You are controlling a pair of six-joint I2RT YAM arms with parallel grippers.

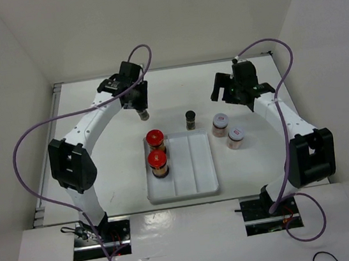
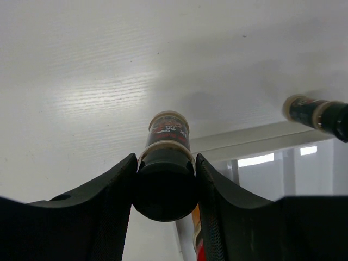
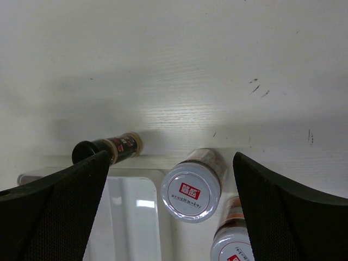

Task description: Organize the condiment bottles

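Next, my left gripper lets go of the slim dark bottle in the tray's middle section [image 1: 179, 160], next to the red-capped bottles.
My left gripper [image 1: 139, 104] [image 2: 165, 163] is shut on the black cap of a slim dark bottle [image 1: 143, 114] [image 2: 168, 130], just beyond the tray's far left corner. A second dark bottle [image 1: 190, 119] [image 2: 315, 113] [image 3: 109, 149] stands on the table behind the white tray [image 1: 197, 179]. Two red-capped bottles [image 1: 155, 137] [image 1: 158, 161] stand in the tray's left section. Two pinkish jars with pale lids [image 1: 220, 122] [image 1: 235, 137] stand right of the tray. My right gripper [image 1: 227, 91] [image 3: 169, 157] hangs open behind the two jars [image 3: 191, 191], holding nothing.
White walls close in the table on the left, back and right. The tray's middle and right sections [image 3: 136, 206] hold nothing. Purple cables loop over both arms. The tray rim [image 2: 244, 142] shows behind the held bottle.
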